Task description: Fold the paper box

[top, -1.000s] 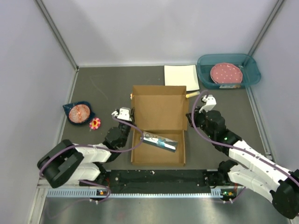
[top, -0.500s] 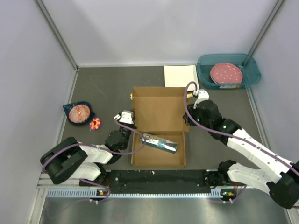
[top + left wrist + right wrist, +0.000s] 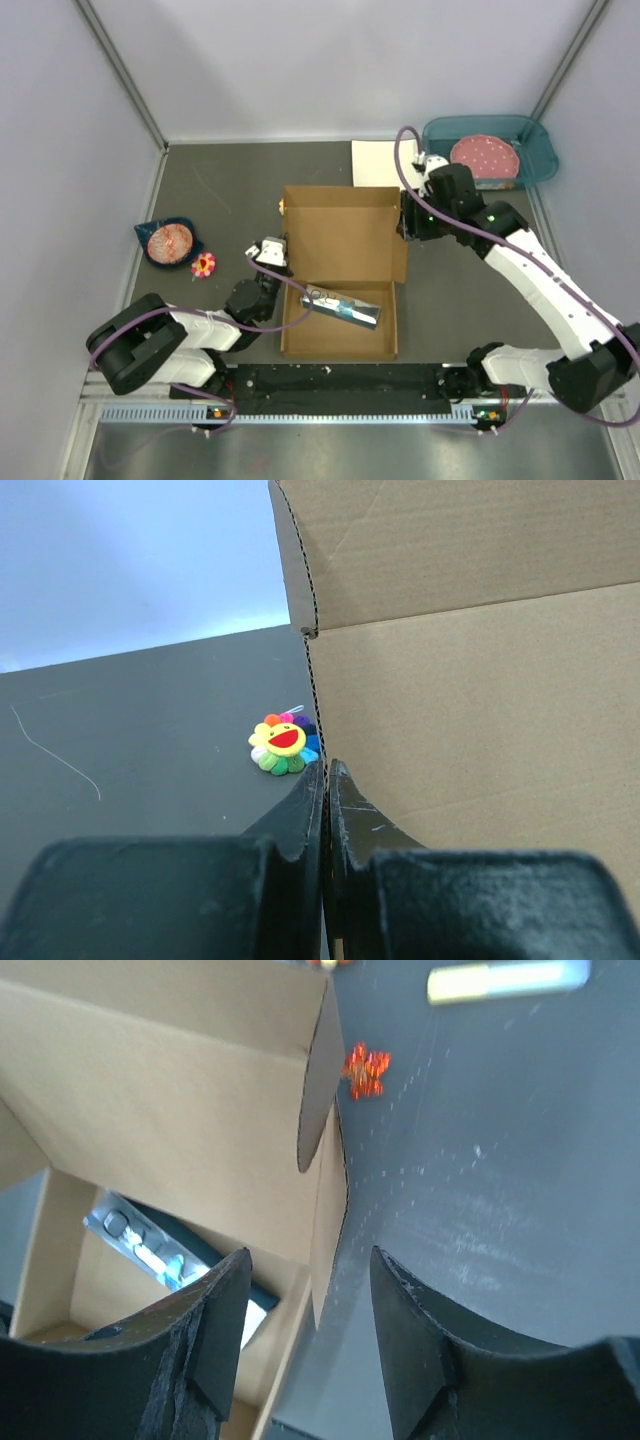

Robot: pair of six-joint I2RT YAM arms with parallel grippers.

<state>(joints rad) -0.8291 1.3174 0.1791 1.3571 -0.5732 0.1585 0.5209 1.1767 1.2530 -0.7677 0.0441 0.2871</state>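
I pinch the lid's thin side edge low near the box's base with my left gripper, so it should open, rise, then take the side flap nearer the lid's far corner [image 3: 285, 222].
The paper box [image 3: 340, 235] of brown cardboard lies mid-table. Its lid panel is tilted open at the back and its shallow base [image 3: 338, 335] sits nearer the arms. A silver and blue packet [image 3: 345, 305] lies inside the base. My left gripper [image 3: 283, 270] is at the lid's left edge. In the left wrist view it [image 3: 327, 780] is shut on the lid's thin cardboard edge [image 3: 460, 730]. My right gripper [image 3: 405, 230] is at the lid's right side flap. In the right wrist view it [image 3: 310, 1252] is open, with the flap's edge [image 3: 325, 1200] standing between the fingers and not pinched.
A white square plate [image 3: 388, 165] lies behind the box, beside a teal bin [image 3: 440, 150] holding a pink dish. At the left stand a blue bowl [image 3: 168, 242] and a flower toy [image 3: 203, 265]. A small orange item [image 3: 282, 206] lies by the lid's left corner.
My right arm rose beside the lid's right flap, and its jaws opened. The left gripper kept its pinch on the lid's left edge.
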